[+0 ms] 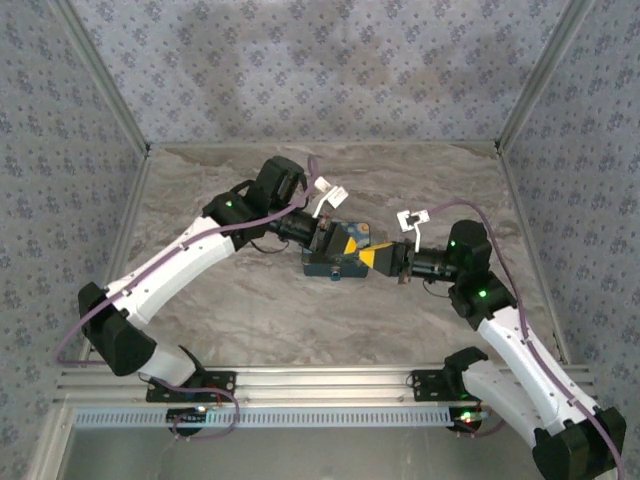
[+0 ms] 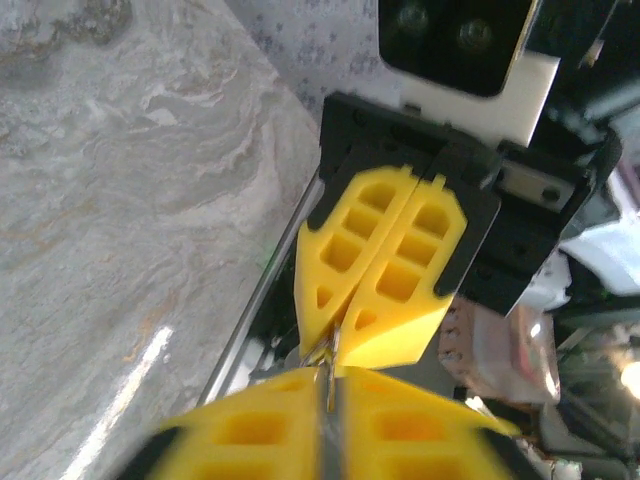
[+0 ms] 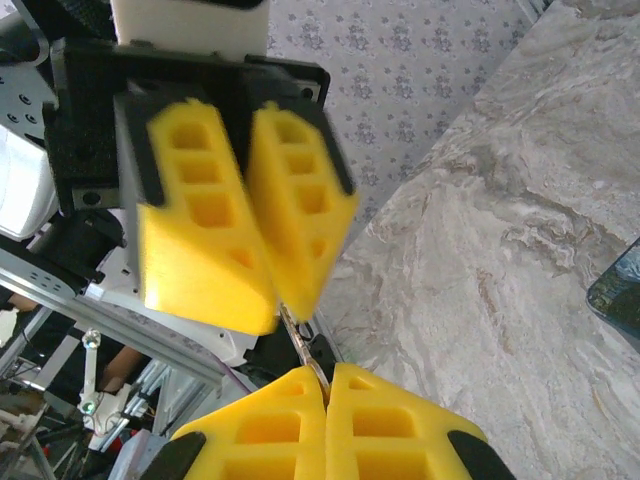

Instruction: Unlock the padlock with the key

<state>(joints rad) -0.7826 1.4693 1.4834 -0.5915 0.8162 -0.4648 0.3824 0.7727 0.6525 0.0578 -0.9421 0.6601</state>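
I should close my left gripper on the key's loose end [image 3: 288, 318] while my right gripper regrips the key, because the key slants out of my right gripper's fingers.
The small metal key [image 3: 303, 345] stands edge-on between the two grippers, which meet tip to tip in mid-air. My right gripper [image 3: 325, 375] is shut on the key's lower end, its yellow pads pressed together. My left gripper [image 2: 333, 372] has its jaws a narrow gap apart, and the key's [image 2: 330, 362] other end sits loosely in that gap. Seen from the top, the left gripper [image 1: 350, 240] and right gripper [image 1: 383, 258] hover over the dark blue box [image 1: 330, 266], which lies on the marble table [image 1: 250, 300]. A corner of the box [image 3: 622, 300] shows at the right edge.
Patterned walls close in the table at the back and sides. An aluminium rail [image 1: 300, 380] runs along the near edge by the arm bases. White camera mounts sit above both wrists.
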